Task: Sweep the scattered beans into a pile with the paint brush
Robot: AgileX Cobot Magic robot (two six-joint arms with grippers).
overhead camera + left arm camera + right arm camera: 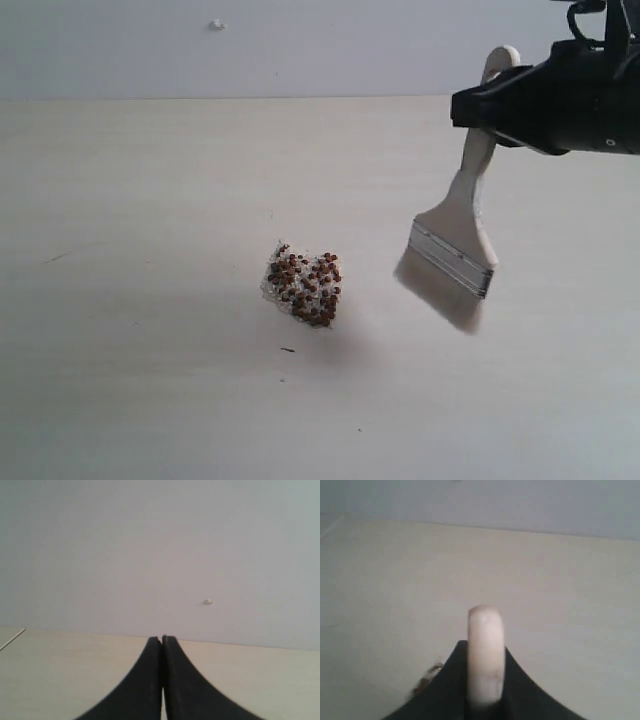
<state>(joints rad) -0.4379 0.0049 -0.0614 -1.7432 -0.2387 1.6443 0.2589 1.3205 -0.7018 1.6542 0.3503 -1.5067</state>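
Next, my right gripper sets the paint brush free on the pale table (407, 318), beside the pile of beans.
The reddish-brown beans and whitish crumbs lie as one compact pile (303, 288) on the pale table, near the middle of the exterior view. To its right the paint brush (455, 245) hangs above the table, bristles down and blurred, clear of the pile. My right gripper (487, 112) is shut on the brush's cream handle (485, 655), whose rounded end sticks out past the fingers. A sliver of the pile (426, 678) peeks beside one finger in the right wrist view. My left gripper (162, 639) is shut on nothing, out of the exterior view, facing the wall.
The pale table (150, 200) meets a grey-white wall at the back. A small white speck (216, 24) marks the wall. A tiny dark fleck (288, 350) lies just in front of the pile.
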